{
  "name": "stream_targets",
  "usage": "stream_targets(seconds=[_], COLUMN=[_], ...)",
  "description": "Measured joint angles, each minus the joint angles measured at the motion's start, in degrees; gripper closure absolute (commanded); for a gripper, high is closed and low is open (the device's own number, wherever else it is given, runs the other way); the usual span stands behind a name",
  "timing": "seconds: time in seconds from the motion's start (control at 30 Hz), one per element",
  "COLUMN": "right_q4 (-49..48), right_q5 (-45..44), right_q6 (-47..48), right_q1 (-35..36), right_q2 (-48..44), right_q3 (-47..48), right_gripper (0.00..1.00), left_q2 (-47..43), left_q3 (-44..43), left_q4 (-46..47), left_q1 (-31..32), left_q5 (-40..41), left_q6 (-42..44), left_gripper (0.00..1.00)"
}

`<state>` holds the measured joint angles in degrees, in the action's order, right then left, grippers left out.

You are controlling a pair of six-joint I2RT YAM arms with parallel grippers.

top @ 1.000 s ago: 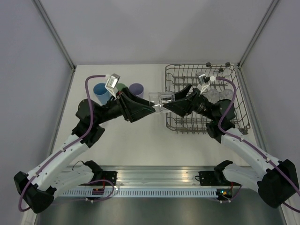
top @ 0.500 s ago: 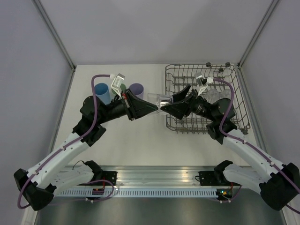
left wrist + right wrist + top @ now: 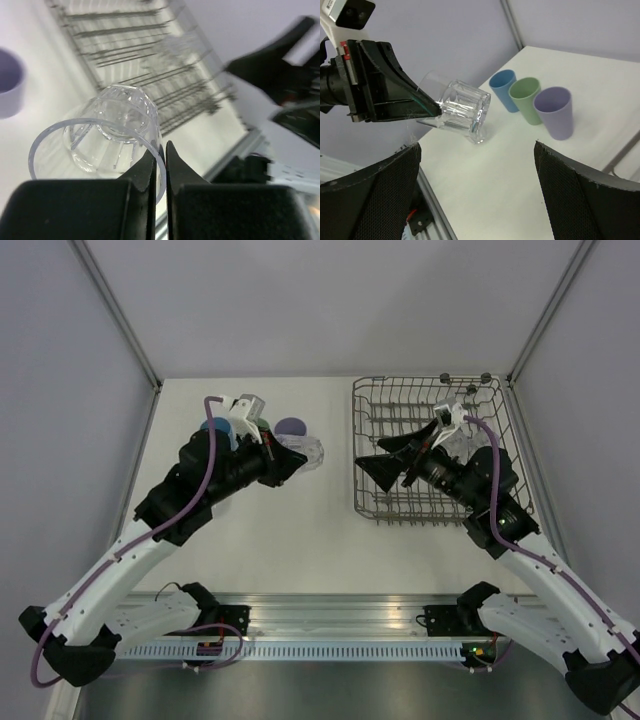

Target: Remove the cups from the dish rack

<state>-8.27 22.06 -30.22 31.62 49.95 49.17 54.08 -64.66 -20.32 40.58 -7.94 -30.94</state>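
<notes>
The clear glass, tilted high above the table now, will be let go by my left gripper on the table (image 3: pixel 244 512) beside the other clear glass, nearer than the green cup.
My left gripper (image 3: pixel 298 458) is shut on the rim of a clear glass (image 3: pixel 312 452) and holds it tilted high above the table, next to the lilac cup (image 3: pixel 290 428) in the top view. In the left wrist view the rim is pinched between the fingertips (image 3: pixel 150 162), with the glass (image 3: pixel 110 132) pointing away. The right wrist view shows the tilted glass (image 3: pixel 462 107), and the blue cup (image 3: pixel 504 89), the green cup (image 3: pixel 526 99) and the lilac cup (image 3: pixel 555 111) upright in a row. My right gripper (image 3: pixel 368 452) is open and empty over the left part of the dish rack (image 3: pixel 400 508). Clear glasses (image 3: pixel 468 440) stay in the rack, partly hidden by the right arm.
The blue cup (image 3: pixel 213 430) shows partly behind my left wrist; the green cup is mostly hidden there in the top view. The rack stands at the back right against the wall. A metal rail (image 3: pixel 330 615) runs along the near edge.
Both grippers met at the glass between the cups and the rack. Now the right gripper has let go and drawn back over the rack, and the left arm has carried the glass left.
</notes>
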Motion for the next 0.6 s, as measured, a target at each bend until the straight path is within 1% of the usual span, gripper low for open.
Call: stream_targets(seconds=[0.13, 0.27, 0.43, 0.6], right_q4=[8.11, 14.29, 19.87, 22.75], right_q5=[-4.48, -8.28, -11.45, -12.96], right_q6=[5.07, 8.26, 10.84, 12.70], right_q1=[0.00, -0.02, 0.00, 0.00], right_q2=[-1.86, -2.60, -3.76, -4.90], right_q3=[1.73, 2.58, 2.62, 2.62], right_gripper=[0.02, 0.02, 0.02, 0.02], left_q2=[7.17, 14.73, 20.57, 24.11], left_q3=[-6.62, -9.29, -9.35, -9.35], left_q4=[-11.72, -20.94, -29.16, -31.76], left_q1=[-0.15, -1.22, -5.53, -10.19], left_q5=[10.75, 17.92, 18.93, 18.38], left_q6=[4.22, 6.34, 8.22, 10.34], left_gripper=[0.98, 0.98, 0.98, 0.98])
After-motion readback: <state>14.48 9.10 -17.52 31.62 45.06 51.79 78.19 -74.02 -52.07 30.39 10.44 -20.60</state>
